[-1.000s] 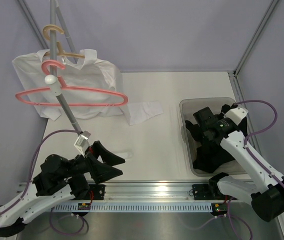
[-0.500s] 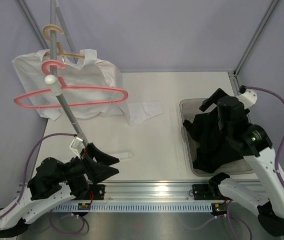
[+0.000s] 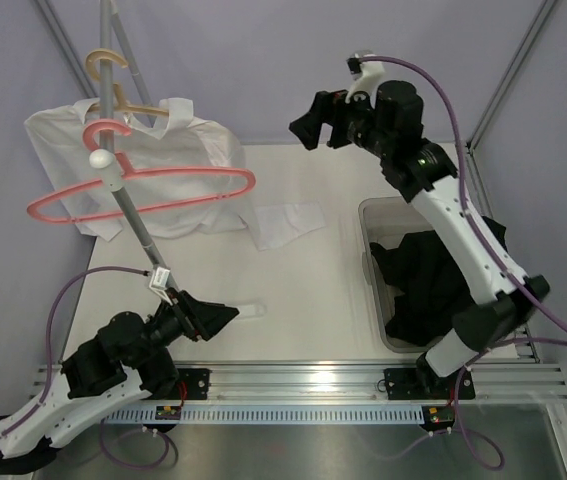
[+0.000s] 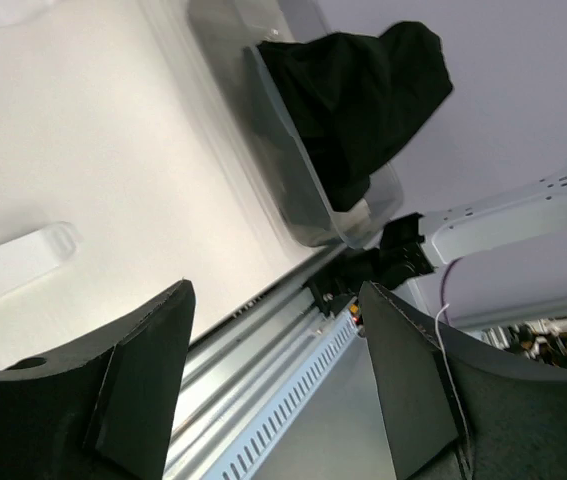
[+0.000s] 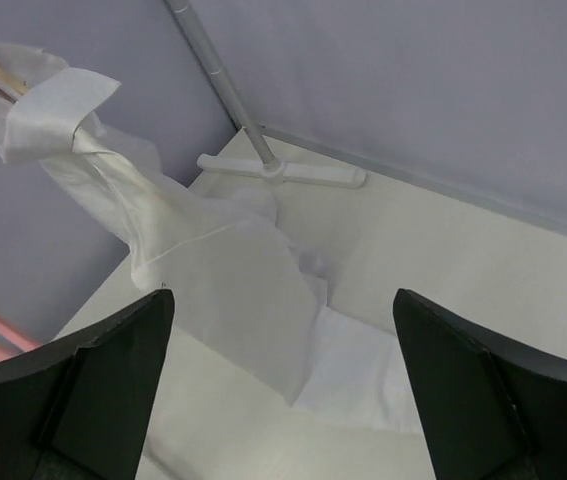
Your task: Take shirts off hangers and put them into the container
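The robot's right gripper needs to next move to the right edge (image 3: 206,129) (image 5: 119,176) of the white shirt, just below the shirt's collar, and close there.
The black shirt (image 3: 425,285) lies bunched in the clear container (image 3: 367,216) at the right, spilling over its rim; the left wrist view shows the black shirt (image 4: 355,88) and the container (image 4: 295,192) too. The white collared shirt (image 3: 168,165) hangs on the tan hanger (image 3: 131,106) at the back left. In front of it the pink hanger (image 3: 143,190) hangs bare on the rack pole. My right gripper (image 3: 319,126) is open and empty, raised high over the back middle, and faces the white shirt (image 5: 213,262). My left gripper (image 3: 213,316) stays low at the front left, open and empty.
The grey rack pole (image 3: 128,195) with its white knob slants from the back left toward my left arm; its white foot (image 5: 283,170) rests beside my left gripper. The end of the white shirt's sleeve lies flat mid-table.
My right gripper opened, let go of the black shirt in the container, and rose toward the back middle. My left arm drew back and its jaws narrowed a little.
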Robot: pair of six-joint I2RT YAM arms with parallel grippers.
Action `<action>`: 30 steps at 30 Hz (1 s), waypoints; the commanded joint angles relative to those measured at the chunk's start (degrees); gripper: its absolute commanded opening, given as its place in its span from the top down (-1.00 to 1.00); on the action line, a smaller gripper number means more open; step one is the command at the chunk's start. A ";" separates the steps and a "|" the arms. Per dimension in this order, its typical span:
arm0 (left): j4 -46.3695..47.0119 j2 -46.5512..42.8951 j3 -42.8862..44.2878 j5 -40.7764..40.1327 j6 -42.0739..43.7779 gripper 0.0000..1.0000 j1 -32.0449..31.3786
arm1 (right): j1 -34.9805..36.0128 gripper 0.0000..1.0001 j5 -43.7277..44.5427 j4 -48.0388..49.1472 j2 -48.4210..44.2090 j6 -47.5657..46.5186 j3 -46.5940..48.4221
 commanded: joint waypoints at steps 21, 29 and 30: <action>14.88 8.85 -4.61 -3.51 1.08 -0.53 -0.21 | 5.32 -0.76 -42.03 22.36 39.98 -8.49 34.24; 16.47 8.41 -7.17 -2.01 0.28 -0.54 -0.21 | 5.85 -0.65 -44.58 26.66 46.92 -4.28 39.69; 16.21 8.23 -7.17 -2.10 0.37 -0.54 -0.21 | 6.03 -0.58 -45.02 27.38 47.45 -3.66 40.13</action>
